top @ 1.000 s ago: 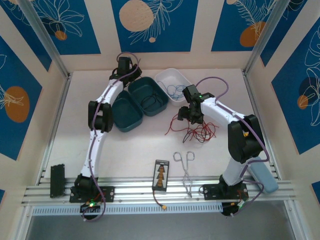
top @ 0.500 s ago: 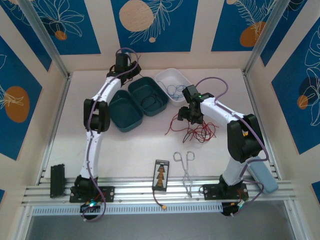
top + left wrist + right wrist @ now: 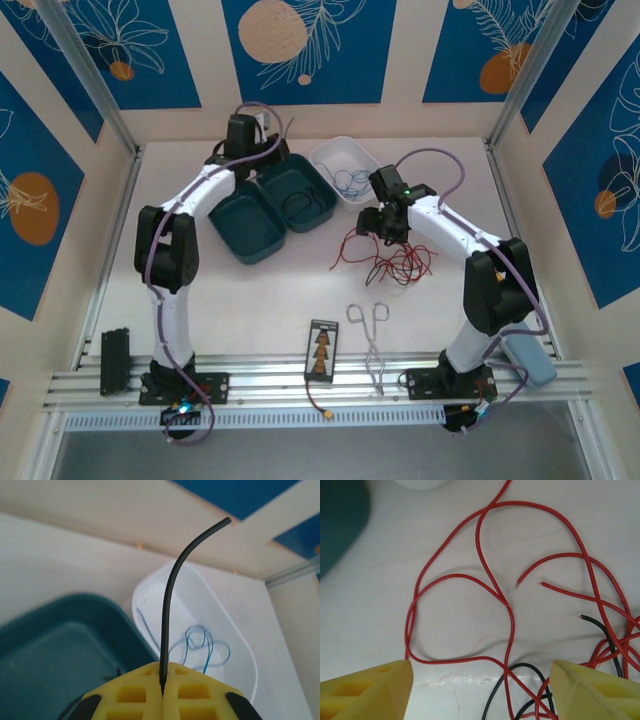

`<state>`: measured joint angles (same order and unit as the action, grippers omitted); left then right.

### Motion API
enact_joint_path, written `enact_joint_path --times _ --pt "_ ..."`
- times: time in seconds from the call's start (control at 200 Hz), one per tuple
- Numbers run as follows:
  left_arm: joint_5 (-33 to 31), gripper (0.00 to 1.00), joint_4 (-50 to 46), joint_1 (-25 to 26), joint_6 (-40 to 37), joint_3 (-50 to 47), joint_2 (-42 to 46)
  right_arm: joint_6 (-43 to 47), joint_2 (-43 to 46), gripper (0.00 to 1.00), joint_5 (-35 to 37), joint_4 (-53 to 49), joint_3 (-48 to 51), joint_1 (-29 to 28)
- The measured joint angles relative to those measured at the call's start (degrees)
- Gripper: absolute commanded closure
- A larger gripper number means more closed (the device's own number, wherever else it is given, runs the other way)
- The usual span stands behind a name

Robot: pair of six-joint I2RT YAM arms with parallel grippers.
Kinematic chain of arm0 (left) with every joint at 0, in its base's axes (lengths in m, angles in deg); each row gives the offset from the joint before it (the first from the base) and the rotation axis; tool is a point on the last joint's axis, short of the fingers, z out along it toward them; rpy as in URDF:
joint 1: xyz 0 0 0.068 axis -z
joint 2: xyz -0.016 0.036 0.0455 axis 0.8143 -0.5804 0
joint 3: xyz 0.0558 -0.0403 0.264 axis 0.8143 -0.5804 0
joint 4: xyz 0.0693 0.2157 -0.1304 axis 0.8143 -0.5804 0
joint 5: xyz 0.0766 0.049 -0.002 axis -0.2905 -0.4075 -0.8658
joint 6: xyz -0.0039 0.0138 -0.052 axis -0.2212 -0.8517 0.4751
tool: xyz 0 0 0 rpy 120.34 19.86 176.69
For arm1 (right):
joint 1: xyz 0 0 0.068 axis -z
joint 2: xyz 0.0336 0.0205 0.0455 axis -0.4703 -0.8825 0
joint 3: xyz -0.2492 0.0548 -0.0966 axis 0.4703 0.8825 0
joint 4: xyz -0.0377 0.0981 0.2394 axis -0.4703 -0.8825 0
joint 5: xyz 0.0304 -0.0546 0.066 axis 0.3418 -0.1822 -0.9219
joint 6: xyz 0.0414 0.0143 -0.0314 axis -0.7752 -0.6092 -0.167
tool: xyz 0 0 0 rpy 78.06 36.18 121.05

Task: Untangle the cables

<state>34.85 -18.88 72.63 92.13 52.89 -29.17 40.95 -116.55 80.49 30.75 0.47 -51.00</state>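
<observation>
The thin black cable, now at the back by the trays, will be released by my left gripper in the teal tray (image 3: 298, 204) that touches the white tray.
A tangle of red cables (image 3: 395, 258) mixed with black strands lies on the table right of centre. My right gripper (image 3: 385, 228) hovers low over its left part and is open. Red loops (image 3: 490, 580) and a black cable (image 3: 520, 672) lie on the table between its yellow fingers (image 3: 367, 690), untouched. My left gripper (image 3: 262, 160) is at the back, by the far edge of the teal trays. It is shut on a thin black cable (image 3: 170, 595), whose free end curves up from the pinched fingertips (image 3: 162, 682). A blue cable (image 3: 205, 645) lies coiled in the white tray (image 3: 240, 630).
Two joined teal trays (image 3: 250, 232) sit left of the white tray (image 3: 337, 150); the right one holds a black cable (image 3: 298, 207). Silver forceps (image 3: 372, 335) and a small black box (image 3: 321, 350) lie near the front rail. A black block (image 3: 115, 360) sits front left.
The left arm's elbow has swung out to the left while its gripper stays at the back by the trays. The right gripper has shifted slightly over the red tangle and narrowed a little.
</observation>
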Motion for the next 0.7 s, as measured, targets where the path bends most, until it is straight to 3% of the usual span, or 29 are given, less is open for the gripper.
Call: enact_joint_path --times 0.185,0.36,0.7 --pt "-0.2 1.0 -1.9 3.4 -1.5 -6.8 1.5 0.2 1.7 0.32 -1.2 0.9 0.0 0.1" --pt "-3.9 1.0 -7.7 5.7 -4.8 -7.1 1.5 0.5 2.1 0.35 -2.6 1.5 0.0 0.1" --pt "-12.6 1.0 -21.9 6.6 -11.4 7.4 -8.6 0.6 3.3 0.35 -3.0 1.4 0.0 -0.1"
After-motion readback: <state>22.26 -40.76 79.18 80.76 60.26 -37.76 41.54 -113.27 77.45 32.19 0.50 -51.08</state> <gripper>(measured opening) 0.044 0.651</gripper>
